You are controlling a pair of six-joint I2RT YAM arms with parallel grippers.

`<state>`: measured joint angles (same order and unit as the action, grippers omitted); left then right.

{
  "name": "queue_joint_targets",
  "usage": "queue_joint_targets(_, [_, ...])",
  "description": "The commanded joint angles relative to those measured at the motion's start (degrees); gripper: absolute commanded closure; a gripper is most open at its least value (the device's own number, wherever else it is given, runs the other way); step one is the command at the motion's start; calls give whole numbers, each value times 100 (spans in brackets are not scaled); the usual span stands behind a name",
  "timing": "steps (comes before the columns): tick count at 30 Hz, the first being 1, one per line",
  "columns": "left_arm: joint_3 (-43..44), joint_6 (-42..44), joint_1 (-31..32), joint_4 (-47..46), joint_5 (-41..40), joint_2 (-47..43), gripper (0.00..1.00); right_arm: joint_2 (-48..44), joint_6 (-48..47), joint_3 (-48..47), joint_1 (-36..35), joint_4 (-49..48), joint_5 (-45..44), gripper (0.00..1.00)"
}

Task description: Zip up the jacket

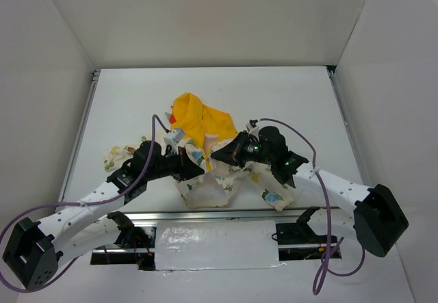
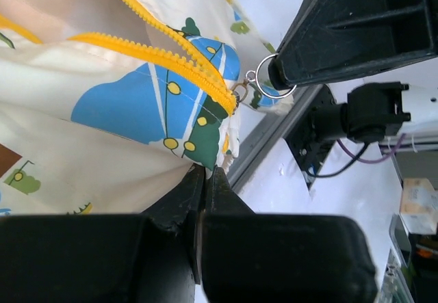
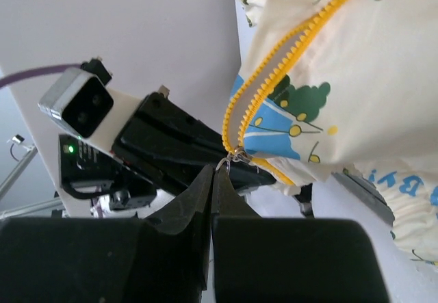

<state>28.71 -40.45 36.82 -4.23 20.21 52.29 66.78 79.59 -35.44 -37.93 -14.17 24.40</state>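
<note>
I am pinching the jacket close beside the zipper slider with my left gripper, so I will open it and take the zipper's bottom end (image 3: 286, 179) lower down before my right gripper pulls.
The jacket (image 1: 205, 192) lies crumpled at the table's near middle, its yellow hood (image 1: 195, 115) toward the back. My left gripper (image 1: 189, 164) is shut on the cream hem of the jacket (image 2: 102, 159), just below the bottom end of the yellow zipper (image 2: 171, 60). My right gripper (image 1: 222, 154) is shut on the wire ring pull (image 2: 274, 77) of the zipper slider (image 3: 236, 156). The slider sits at the zipper's bottom end, and the two rows of teeth (image 3: 274, 77) spread apart above it. The jacket (image 3: 356, 63) hangs beside my right jaws. The two grippers are almost touching.
A metal rail (image 1: 205, 215) runs along the table's near edge, with a shiny sheet (image 1: 215, 246) below it. White walls close in the table on three sides. Purple cables (image 1: 287, 126) loop over both arms. A sleeve (image 1: 116, 156) lies out to the left.
</note>
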Motion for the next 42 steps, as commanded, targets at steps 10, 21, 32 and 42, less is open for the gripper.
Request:
queue_joint_targets(10, [-102,221,115,757,651,-281,100,-859,565,1057,-284,-518,-1270,100])
queue_joint_targets(21, [-515,29,168,55,730,18,100,-923,1094,-330,-1743,1557,-3029,100])
queue_joint_targets(32, [-1086,-332,185,-833,696,-729,30,-711,1542,-253,-2280,1549,-3671,100])
queue_joint_targets(42, [-1245,-675,185,-1677,476,-607,29,-658,1744,-112,-2561,1287,-3794,100])
